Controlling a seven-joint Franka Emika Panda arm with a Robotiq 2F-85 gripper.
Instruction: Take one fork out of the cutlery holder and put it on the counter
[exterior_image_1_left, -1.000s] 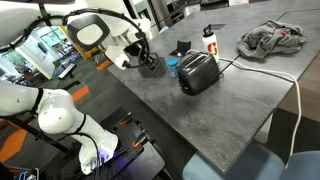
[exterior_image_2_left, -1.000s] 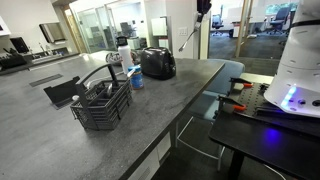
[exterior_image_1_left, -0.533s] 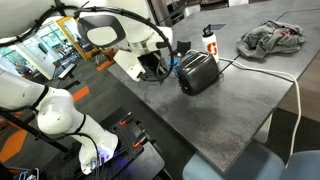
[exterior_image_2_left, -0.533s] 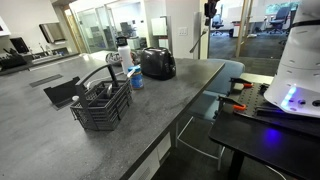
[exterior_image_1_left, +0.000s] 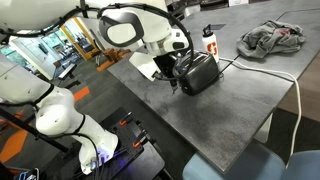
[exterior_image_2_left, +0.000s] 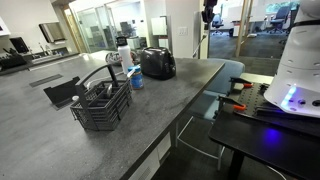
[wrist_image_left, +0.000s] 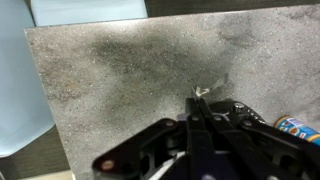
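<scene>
My gripper has the thin silvery fork. It will let it go on the bare grey counter (exterior_image_1_left: 194, 112) in front of the toaster.
My gripper (wrist_image_left: 198, 100) is shut on a thin silvery fork (wrist_image_left: 201, 91) near its tines; most of the fork, with its long handle, hangs below the closed fingers. It hangs above bare counter (wrist_image_left: 110, 70). In an exterior view the gripper (exterior_image_1_left: 173, 84) is in the air beside the toaster (exterior_image_1_left: 200, 72), above the dark grey counter (exterior_image_1_left: 235, 110). The arm hides the cutlery holder there. In an exterior view the black wire-mesh cutlery holder (exterior_image_2_left: 102, 105) stands on the counter (exterior_image_2_left: 175, 95) with utensils in it, well away from the gripper (exterior_image_2_left: 208, 14), which sits at the top edge.
A black-and-steel toaster (exterior_image_2_left: 157, 63) and a blue can (exterior_image_2_left: 136, 79) stand behind the holder. A white bottle (exterior_image_1_left: 208, 40) and a crumpled grey cloth (exterior_image_1_left: 275, 38) lie farther along the counter. A blue chair (wrist_image_left: 20, 90) stands at the counter's edge.
The arm has swung from over the cutlery holder towards the toaster, carrying the fork. The holder has not moved.
</scene>
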